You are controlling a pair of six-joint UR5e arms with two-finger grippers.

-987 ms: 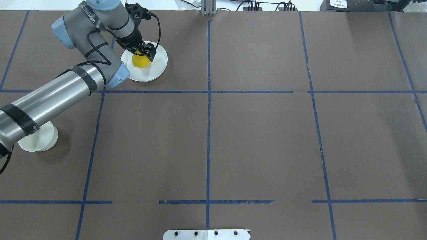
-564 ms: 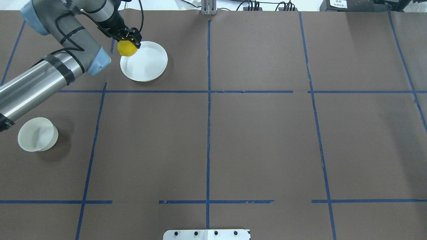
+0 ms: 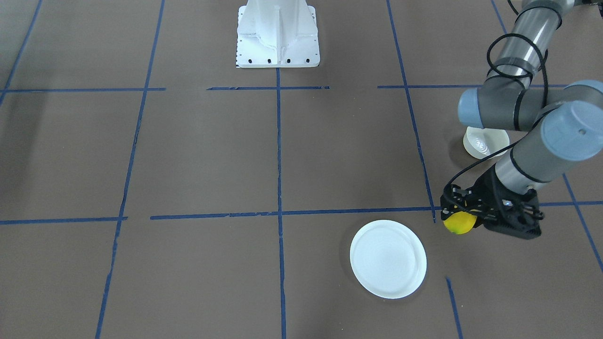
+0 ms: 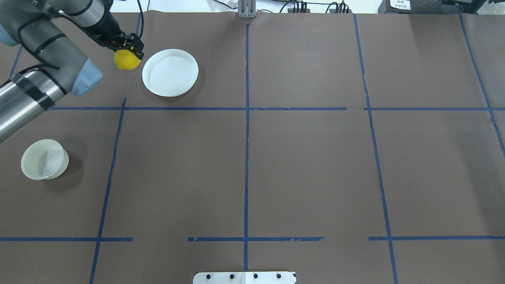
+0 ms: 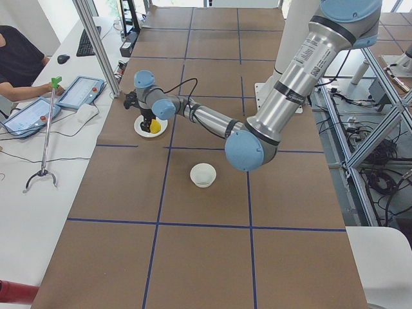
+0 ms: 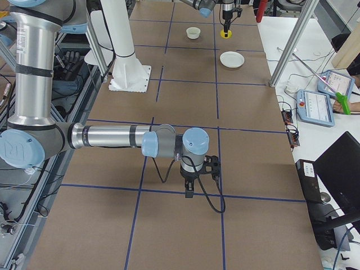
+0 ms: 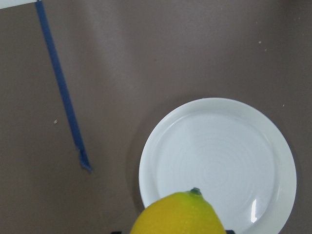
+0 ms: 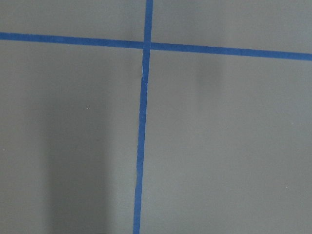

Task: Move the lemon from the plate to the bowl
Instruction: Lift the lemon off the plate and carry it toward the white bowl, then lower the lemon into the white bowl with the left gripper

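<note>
I should release the yellow lemon, now held above the table by the plate, with my left gripper inside the off-white bowl (image 3: 487,135) standing partly behind the arm.
My left gripper (image 4: 128,53) is shut on the yellow lemon (image 4: 126,61) and holds it above the table, just left of the white plate (image 4: 170,73) in the overhead view. The plate is bare. In the front-facing view the lemon (image 3: 459,224) hangs to the right of the plate (image 3: 388,259). The left wrist view shows the lemon's green tip (image 7: 195,191) over the plate's rim (image 7: 146,165). The off-white bowl (image 4: 44,159) stands apart, nearer the robot, partly behind the arm in the front-facing view (image 3: 485,142). My right gripper (image 6: 189,191) hovers high over bare table; I cannot tell its state.
Blue tape lines (image 4: 246,118) divide the brown table cover. The white robot base (image 3: 278,35) stands at the table's robot side. An operator (image 5: 16,61) sits beside tablets at a side desk past the table's far edge.
The left gripper has lifted the lemon off the plate and carried it leftward past the plate's rim. The plate is now bare and the bowl is uncovered by the arm.
</note>
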